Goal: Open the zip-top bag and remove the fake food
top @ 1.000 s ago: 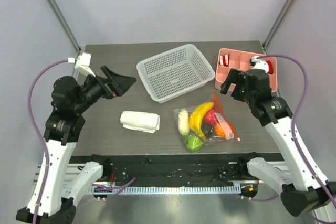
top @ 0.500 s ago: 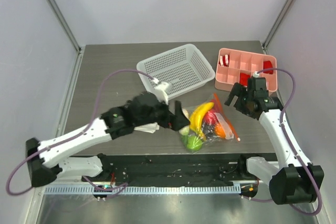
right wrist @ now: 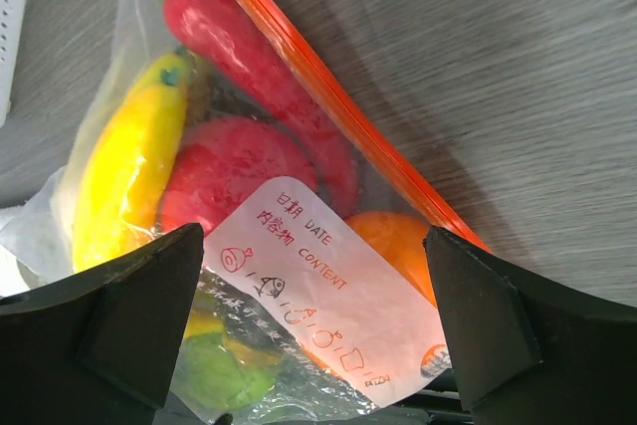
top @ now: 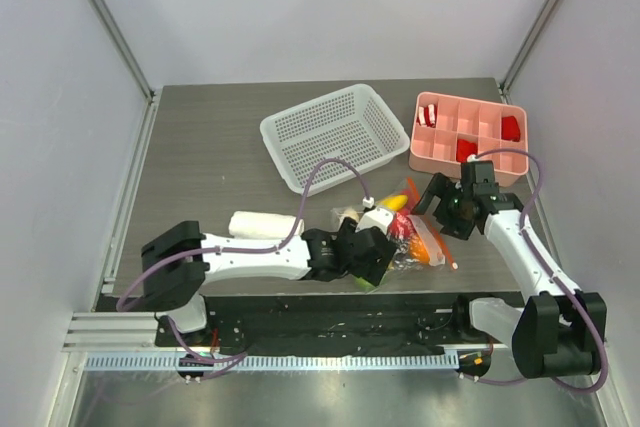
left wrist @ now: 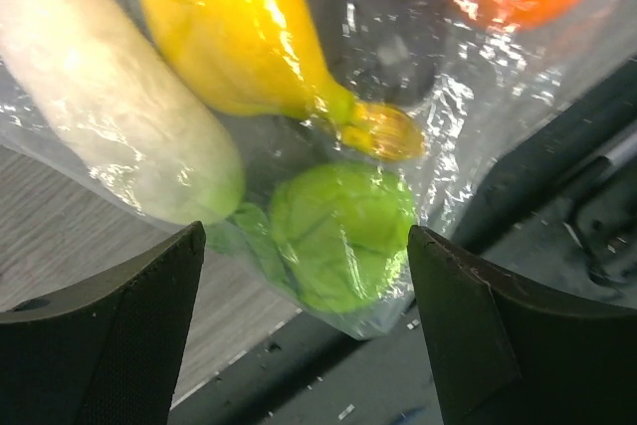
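Note:
The robot's right gripper needs to grip the zip strip's far end [top: 411, 185], on the side of the zip-top bag that is toward the white mesh basket.
The zip-top bag [top: 418, 239] lies at the table's front edge, its orange-red zip strip [right wrist: 328, 97] unbroken along its top edge. Through the plastic I see the fake food: yellow banana [left wrist: 249, 37], white radish [left wrist: 109, 126], green piece [left wrist: 343, 246], red apple [right wrist: 229, 176], orange [right wrist: 398, 236] and a red chili [right wrist: 249, 67]. My left gripper [left wrist: 304, 330] is open, its jaws either side of the bag's lower corner with the green piece, apart from it. My right gripper [right wrist: 314, 335] hangs open just over the bag's white label [right wrist: 318, 286].
A white mesh basket [top: 335, 137] stands behind the bag, a pink compartment tray [top: 465, 132] with red pieces at the back right. A rolled white cloth [top: 262, 224] lies beside the left arm. The black front rail [left wrist: 557, 196] runs right under the bag's corner.
My left arm has swung from the far left across the table down to the bag, its jaws narrowing a little. My right arm has dropped low over the bag's zip side.

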Available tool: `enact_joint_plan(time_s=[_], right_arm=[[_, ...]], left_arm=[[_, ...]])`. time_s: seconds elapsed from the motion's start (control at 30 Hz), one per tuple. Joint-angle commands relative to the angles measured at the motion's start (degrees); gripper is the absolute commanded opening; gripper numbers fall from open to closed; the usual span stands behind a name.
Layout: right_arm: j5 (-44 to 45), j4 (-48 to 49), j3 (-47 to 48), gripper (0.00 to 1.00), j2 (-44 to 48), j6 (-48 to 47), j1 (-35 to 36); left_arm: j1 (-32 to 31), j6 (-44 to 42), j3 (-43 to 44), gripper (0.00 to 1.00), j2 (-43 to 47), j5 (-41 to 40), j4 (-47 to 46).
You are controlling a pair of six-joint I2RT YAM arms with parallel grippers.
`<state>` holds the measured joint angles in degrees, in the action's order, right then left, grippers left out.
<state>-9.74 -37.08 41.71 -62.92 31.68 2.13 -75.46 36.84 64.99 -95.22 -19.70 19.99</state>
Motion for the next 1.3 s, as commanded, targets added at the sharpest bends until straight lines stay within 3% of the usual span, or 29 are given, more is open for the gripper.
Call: enact_joint_plan(time_s=[0.0, 0.23, 0.37, 0.5, 0.6, 0.77, 0.87, 0.93, 1.1, 1.27], right_arm=[[-3.4, 4.4, -2.2, 0.98, 0.5, 2.7, -0.1], [-11.0, 7.3, -9.4, 0.95, 1.0, 5.5, 0.9], [-18.7, 9.8, -13.1, 0.94, 5.0, 11.1, 4.2], [-20.9, 9.7, -13.1, 0.94, 13.1, 15.0, 6.9], [-16.6, 4.8, -8.2, 0.94, 15.1, 13.2, 6.8], [4.2, -6.5, 2.0, 0.95, 13.4, 6.7, 5.5], [8.6, -9.1, 7.4, 0.95, 10.6, 4.6, 2.3], [7.1, -9.3, 8.5, 0.95, 9.7, 3.9, 0.8], [5.2, -5.3, 3.3, 0.98, 7.4, 4.8, -1.4], [-5.5, 11.1, -4.8, 0.98, 4.3, 7.6, -7.0]], left_arm=[[0.5, -0.6, 2.0, 0.82, -1.4, -6.7, -1.5], [5.3, 0.1, -0.6, 0.83, -3.4, -5.3, -1.6], [6.3, -2.4, 0.9, 0.83, -4.1, -7.0, 0.1], [5.4, -4.1, 3.5, 0.83, -3.0, -6.0, 2.2], [1.8, -6.8, 4.0, 0.86, 0.6, -8.6, 2.1], [-5.8, -12.6, 3.0, 0.89, 5.7, -16.1, -3.0], [-8.2, -16.8, -0.3, 0.88, 7.2, -17.0, -9.9], [-9.2, -19.7, -1.2, 0.88, 7.2, -16.3, -12.9], [-8.7, -18.4, -0.5, 0.91, 7.1, -14.4, -15.0], [-6.7, -12.7, 2.8, 0.92, 9.9, -4.7, -11.6]])
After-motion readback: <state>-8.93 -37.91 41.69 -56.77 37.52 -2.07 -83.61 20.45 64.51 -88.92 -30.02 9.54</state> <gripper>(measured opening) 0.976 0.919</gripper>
